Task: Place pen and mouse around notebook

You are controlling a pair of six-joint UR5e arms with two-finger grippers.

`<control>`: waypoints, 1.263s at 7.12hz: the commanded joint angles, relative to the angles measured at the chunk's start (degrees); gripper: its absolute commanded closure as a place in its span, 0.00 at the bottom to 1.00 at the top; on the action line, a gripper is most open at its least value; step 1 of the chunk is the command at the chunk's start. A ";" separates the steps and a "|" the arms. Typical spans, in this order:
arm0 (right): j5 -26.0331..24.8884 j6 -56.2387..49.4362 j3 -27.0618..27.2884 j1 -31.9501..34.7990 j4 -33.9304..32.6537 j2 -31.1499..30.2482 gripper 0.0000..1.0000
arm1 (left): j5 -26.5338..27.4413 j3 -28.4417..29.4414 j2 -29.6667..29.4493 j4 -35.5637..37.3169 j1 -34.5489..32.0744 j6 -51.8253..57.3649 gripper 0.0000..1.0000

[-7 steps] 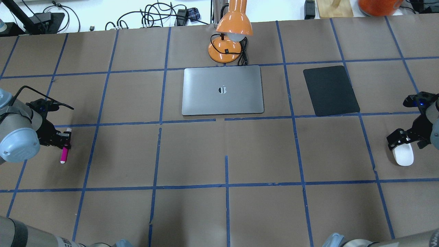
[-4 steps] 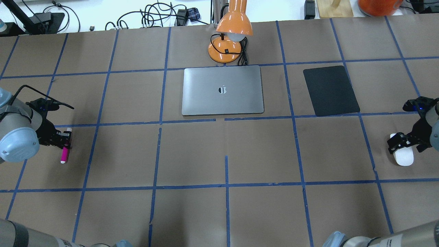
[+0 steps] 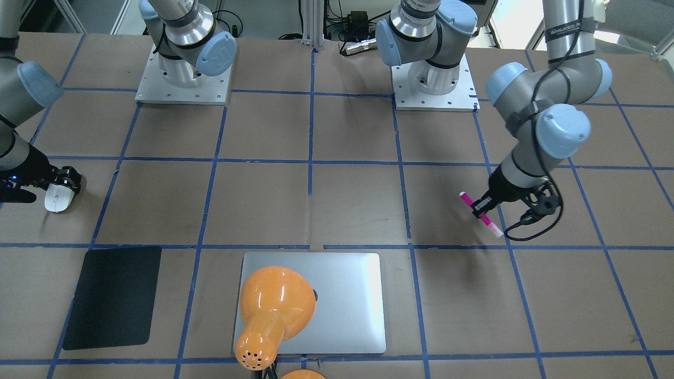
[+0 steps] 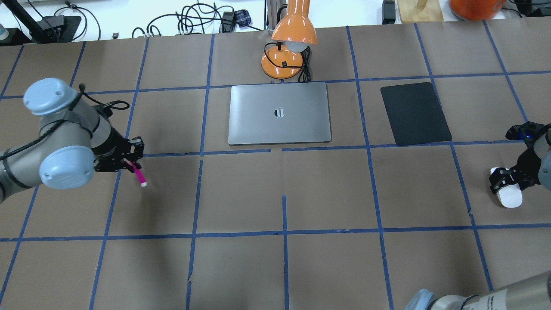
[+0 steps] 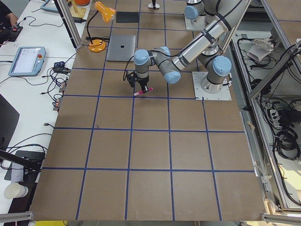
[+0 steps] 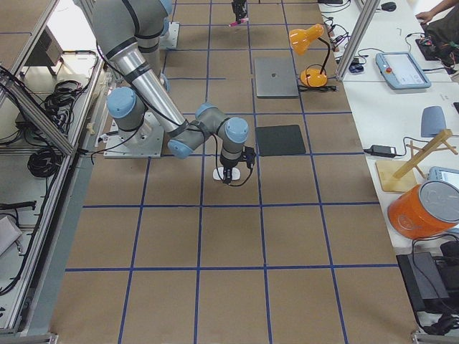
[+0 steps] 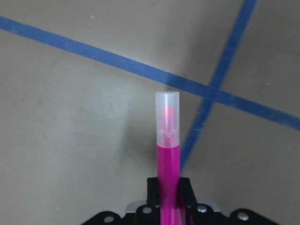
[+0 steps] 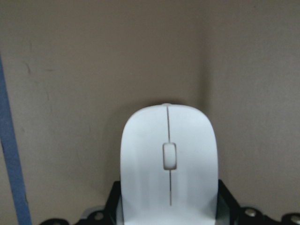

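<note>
I should let go of the pink pen, still tilted above the table, with my left gripper across the blue tape line's loose end [image 3: 304, 190] in front of the silver notebook.
The pink pen [image 4: 138, 174] hangs tilted above the table at the left, and my left gripper [image 4: 129, 163] is shut on its upper part. In the left wrist view the pen [image 7: 168, 154] sticks out from between the fingers, pale cap first. The front-facing view shows the pen [image 3: 482, 215] held a little off the paper. The white mouse [image 4: 509, 197] lies at the far right edge, with my right gripper [image 4: 503, 181] shut on its rear half. The mouse [image 8: 168, 159] fills the lower right wrist view. The closed silver notebook [image 4: 280, 113] lies at the centre back, well apart from both.
An orange desk lamp [image 4: 288, 47] stands just behind the notebook, its cable beside the base. A black mat [image 4: 415, 113] lies to the notebook's right. Blue tape lines grid the brown table [image 4: 284, 258]. Cables and gear line the far edge.
My left arm has lifted the pen and carried it right, toward the notebook; the pen now tilts. My right gripper has settled lower around the mouse, which barely shifted.
</note>
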 commanded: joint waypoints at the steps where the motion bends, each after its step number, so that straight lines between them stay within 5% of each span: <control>1: 1.28 0.43 -4.01 1.07 2.91 -2.43 0.78 | -0.14 2.78 -0.94 -0.25 -20.21 -39.11 1.00; 3: 3.84 5.85 -22.93 5.96 24.19 -2.46 0.78 | -0.22 4.37 -3.22 0.01 -31.34 -64.82 1.00; 5: 3.58 12.61 -37.82 16.76 29.38 5.67 0.77 | -0.66 6.91 -8.40 1.15 -39.08 -77.89 1.00; 9: 7.10 24.07 -38.67 23.31 24.85 16.69 0.77 | -1.19 8.07 -11.94 0.98 -43.33 -81.38 1.00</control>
